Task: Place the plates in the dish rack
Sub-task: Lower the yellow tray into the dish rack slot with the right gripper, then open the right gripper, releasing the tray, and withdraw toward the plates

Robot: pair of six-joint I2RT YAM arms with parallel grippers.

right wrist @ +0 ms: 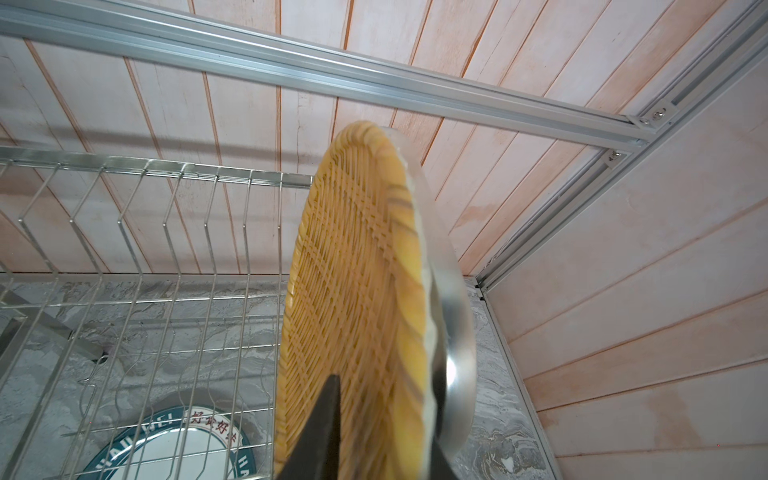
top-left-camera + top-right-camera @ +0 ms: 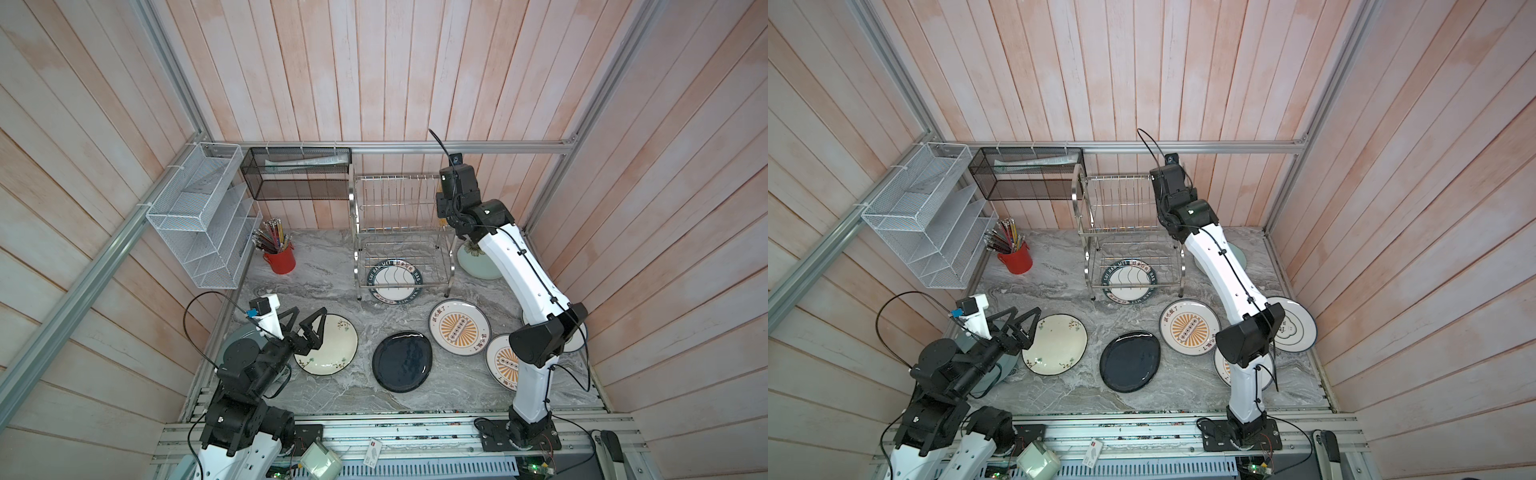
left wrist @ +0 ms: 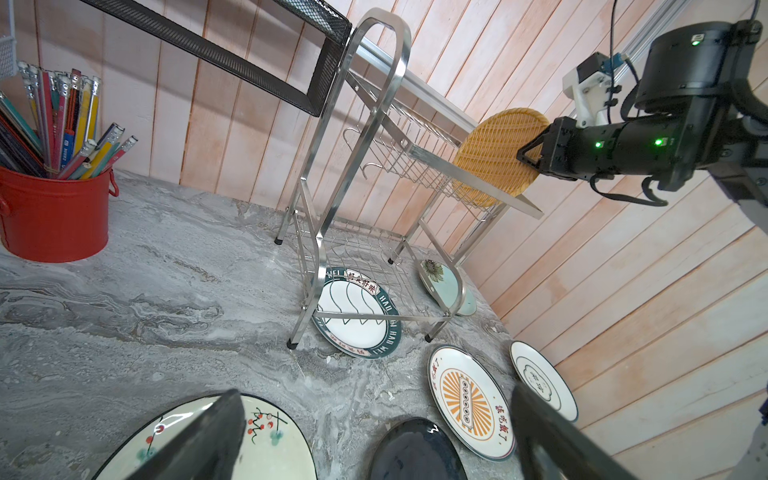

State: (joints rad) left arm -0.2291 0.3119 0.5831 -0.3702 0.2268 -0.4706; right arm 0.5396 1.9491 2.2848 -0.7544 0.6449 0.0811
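Note:
Next, I should close my left gripper on the near-side rim [image 2: 318,373] of the cream floral plate.
My right gripper [image 1: 376,451] is shut on the rim of a yellow woven-look plate [image 1: 357,270], held on edge at the right end of the dish rack's [image 2: 395,178] upper tier, beside its divider prongs. My left gripper [image 2: 309,316] hangs open over the left edge of a cream floral plate [image 2: 334,347]. Flat on the table lie a glossy black plate [image 2: 402,361], an orange-sunburst plate [image 2: 459,328] and a black-ring plate [image 2: 1293,328]. A white green-lettered plate [image 2: 395,280] lies under the rack. A mint flower plate [image 3: 444,282] sits behind the right arm.
A red bucket of pencils [image 2: 280,259] stands at the back left. A white mesh organiser [image 2: 199,220] and a black mesh basket [image 2: 299,174] hang on the walls. A second sunburst plate [image 2: 500,361] is half hidden under the right arm. Wood walls close in on three sides.

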